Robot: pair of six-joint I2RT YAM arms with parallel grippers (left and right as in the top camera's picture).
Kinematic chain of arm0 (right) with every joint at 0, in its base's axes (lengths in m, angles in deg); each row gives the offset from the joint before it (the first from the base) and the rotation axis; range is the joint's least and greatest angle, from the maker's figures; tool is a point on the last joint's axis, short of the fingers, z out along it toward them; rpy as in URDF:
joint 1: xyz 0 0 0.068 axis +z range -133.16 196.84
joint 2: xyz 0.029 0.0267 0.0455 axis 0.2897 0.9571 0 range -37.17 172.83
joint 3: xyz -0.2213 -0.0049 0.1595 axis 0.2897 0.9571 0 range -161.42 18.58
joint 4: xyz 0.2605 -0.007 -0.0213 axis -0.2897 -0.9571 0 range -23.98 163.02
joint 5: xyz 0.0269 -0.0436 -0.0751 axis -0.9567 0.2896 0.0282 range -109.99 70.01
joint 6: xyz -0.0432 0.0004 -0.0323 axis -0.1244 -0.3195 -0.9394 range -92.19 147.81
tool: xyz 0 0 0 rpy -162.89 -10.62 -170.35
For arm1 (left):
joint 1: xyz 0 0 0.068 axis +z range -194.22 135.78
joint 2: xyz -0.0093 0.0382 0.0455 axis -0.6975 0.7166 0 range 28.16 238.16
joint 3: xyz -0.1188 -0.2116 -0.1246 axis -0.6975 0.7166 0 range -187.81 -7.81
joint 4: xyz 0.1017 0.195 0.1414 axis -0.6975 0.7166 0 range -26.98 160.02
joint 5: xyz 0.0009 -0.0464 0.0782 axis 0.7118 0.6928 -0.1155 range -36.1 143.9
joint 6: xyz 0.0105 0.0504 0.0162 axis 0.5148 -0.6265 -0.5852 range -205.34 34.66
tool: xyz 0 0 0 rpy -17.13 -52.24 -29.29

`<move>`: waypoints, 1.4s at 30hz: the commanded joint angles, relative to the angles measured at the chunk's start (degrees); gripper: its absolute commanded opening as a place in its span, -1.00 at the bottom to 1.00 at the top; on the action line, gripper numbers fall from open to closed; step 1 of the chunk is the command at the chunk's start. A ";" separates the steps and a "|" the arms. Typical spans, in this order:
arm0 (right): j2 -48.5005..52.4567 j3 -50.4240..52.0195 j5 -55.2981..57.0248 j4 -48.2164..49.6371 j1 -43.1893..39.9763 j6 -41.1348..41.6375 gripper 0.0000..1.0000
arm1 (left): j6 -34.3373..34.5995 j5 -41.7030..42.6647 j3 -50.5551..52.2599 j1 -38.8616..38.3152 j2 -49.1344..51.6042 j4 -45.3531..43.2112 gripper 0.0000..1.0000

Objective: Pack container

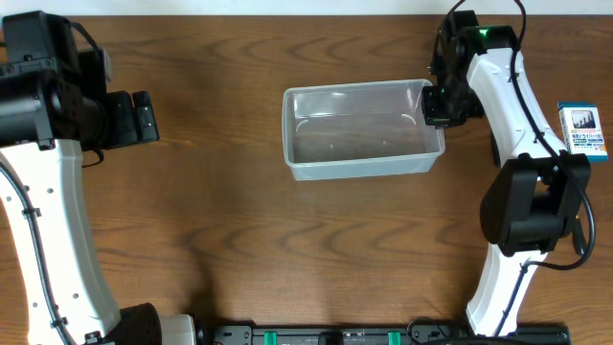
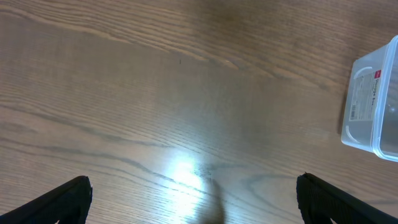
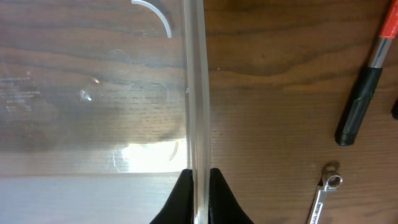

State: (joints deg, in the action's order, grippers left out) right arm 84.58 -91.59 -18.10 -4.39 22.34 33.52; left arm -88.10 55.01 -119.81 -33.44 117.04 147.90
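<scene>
The container's long side slants to the table's edge, so my right gripper needs to open, turn, pinch the container's end rim [image 1: 441, 142] and swing the container square before packing.
The clear plastic container [image 1: 359, 129] stands on the table's middle, empty. My right gripper [image 1: 436, 105] is shut on its right rim; in the right wrist view the two black fingers [image 3: 200, 186] pinch the thin wall [image 3: 196, 93]. My left gripper [image 1: 144, 117] is open and empty at the far left, well away from the container; in the left wrist view its fingertips [image 2: 193, 199] stand wide apart over bare wood, with a corner of the container [image 2: 373, 106] at the right edge.
A small blue-and-white box [image 1: 582, 130] lies at the right edge. In the right wrist view a screwdriver with a black and red handle [image 3: 367, 81] and a silver wrench [image 3: 326, 196] lie right of the container.
</scene>
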 commanded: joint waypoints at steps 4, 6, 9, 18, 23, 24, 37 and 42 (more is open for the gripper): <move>-1.97 0.39 -0.83 -0.63 0.63 1.53 -0.97 | 0.52 -0.04 -1.14 0.17 0.24 0.15 0.96; -1.97 0.39 -0.81 -0.79 0.63 1.53 -0.97 | 0.52 -0.04 -1.14 0.17 0.24 0.15 0.96; -1.97 0.39 -0.81 -0.81 0.39 1.51 -0.97 | 0.52 -0.04 -1.14 0.17 0.24 0.15 0.96; -1.97 0.39 -0.81 -1.57 0.31 1.95 -0.91 | 0.52 -0.04 -1.14 0.17 0.24 0.13 0.96; -1.97 0.39 -0.81 -1.57 0.31 1.97 -0.85 | 0.52 -0.04 -1.14 0.17 0.24 0.13 0.96; -1.97 0.39 -0.81 -1.57 0.31 1.95 -0.84 | 0.52 -0.04 -1.14 0.17 0.24 0.13 0.96; -1.97 0.39 -0.85 -1.90 0.31 2.49 -0.68 | 0.52 -0.04 -1.14 0.17 0.24 0.15 0.96; -1.97 0.39 -0.83 -2.14 0.31 2.84 -0.71 | 0.52 -0.04 -1.14 0.17 0.24 0.15 0.96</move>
State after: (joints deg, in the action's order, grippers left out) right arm 84.58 -91.55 -18.93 -6.51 22.34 35.25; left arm -88.12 55.01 -119.81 -33.44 117.04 147.90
